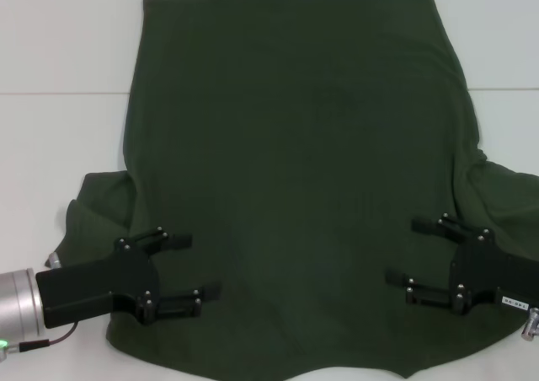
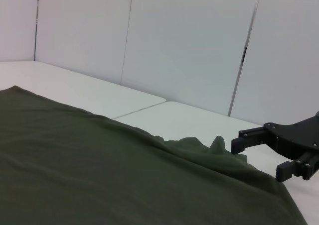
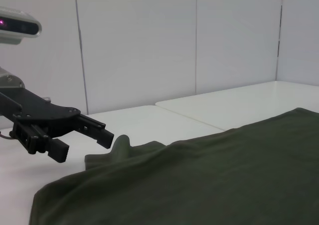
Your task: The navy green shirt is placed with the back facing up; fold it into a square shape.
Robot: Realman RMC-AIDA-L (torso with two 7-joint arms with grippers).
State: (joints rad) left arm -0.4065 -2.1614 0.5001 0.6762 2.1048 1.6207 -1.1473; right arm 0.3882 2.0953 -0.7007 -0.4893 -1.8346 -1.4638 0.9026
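Note:
Next, I move my left gripper to the outer edge (image 1: 77, 206) of the shirt's bunched sleeve, the sleeve closest to that gripper, and close it there.
The navy green shirt (image 1: 295, 170) lies spread flat on the white table (image 1: 59, 44), plain side up. Its hem is at the far edge, and its sleeves and shoulders are nearest me. My left gripper (image 1: 195, 267) is open over the near left shoulder area, beside the bunched left sleeve (image 1: 93, 208). My right gripper (image 1: 404, 250) is open over the near right shoulder area, beside the rumpled right sleeve (image 1: 505, 191). The left wrist view shows the shirt (image 2: 99, 175) with the right gripper (image 2: 256, 159) low at its edge. The right wrist view shows the shirt (image 3: 209, 180) and the left gripper (image 3: 84, 146).
The table is made of white panels with a seam (image 1: 59, 93) running across. White wall panels (image 2: 189, 46) stand behind it. Bare tabletop lies to the left and right of the shirt's far half.

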